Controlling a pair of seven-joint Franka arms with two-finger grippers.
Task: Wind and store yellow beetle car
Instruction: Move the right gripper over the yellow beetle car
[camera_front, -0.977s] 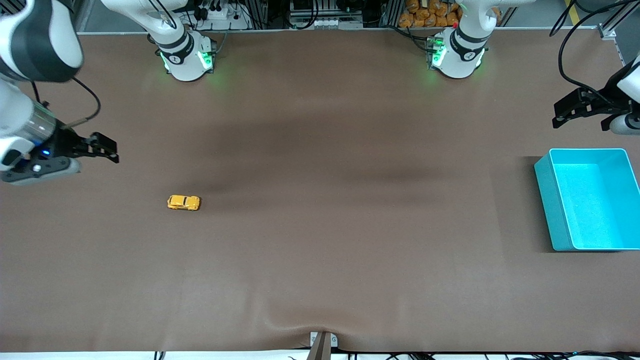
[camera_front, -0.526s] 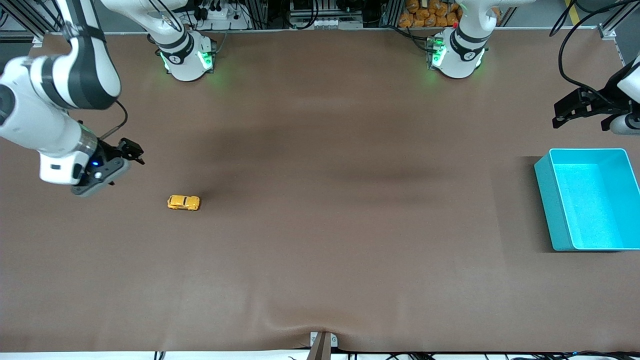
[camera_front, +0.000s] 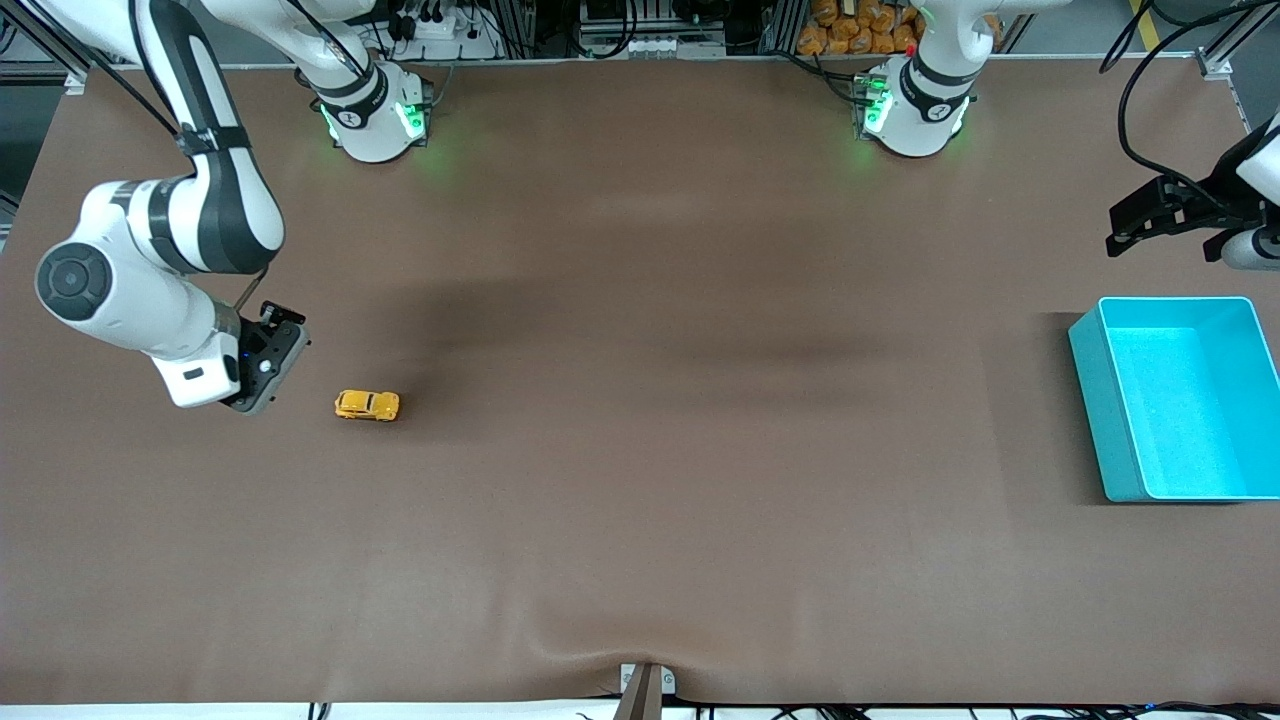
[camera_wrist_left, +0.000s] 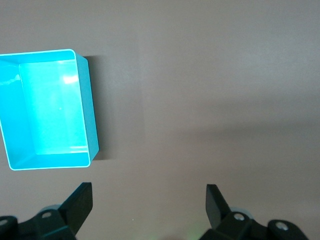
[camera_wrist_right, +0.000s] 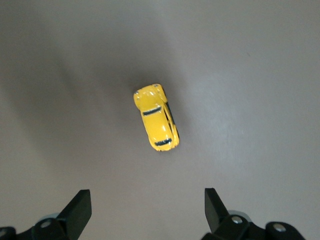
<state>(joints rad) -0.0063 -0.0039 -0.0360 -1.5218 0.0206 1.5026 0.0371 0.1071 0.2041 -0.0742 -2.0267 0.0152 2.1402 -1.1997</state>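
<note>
The yellow beetle car will have both doors (camera_front: 365, 408) (camera_wrist_right: 158, 124) gripped by my right gripper just behind its windshield, and its hood will stick out past the fingers.
The yellow beetle car (camera_front: 367, 405) stands on its wheels on the brown table, toward the right arm's end. My right gripper (camera_front: 268, 362) hangs over the bare table just beside the car and points down. In the right wrist view the car (camera_wrist_right: 156, 118) lies a short way off from my right gripper (camera_wrist_right: 147, 202), which is open and empty. My left gripper (camera_front: 1122, 228) waits over the table next to the turquoise bin (camera_front: 1090, 400). The left wrist view shows it (camera_wrist_left: 149, 200) open and empty, with the bin (camera_wrist_left: 85, 100) nearby.
The turquoise bin has nothing in it and stands at the left arm's end of the table. A small clamp (camera_front: 645, 684) sits at the table edge nearest the front camera, where the brown mat wrinkles. The two arm bases (camera_front: 375, 115) (camera_front: 910, 110) stand along the table's robot side.
My right arm has come down closer to the table, and its gripper has turned to point down. The car, the bin and the left arm have not moved.
</note>
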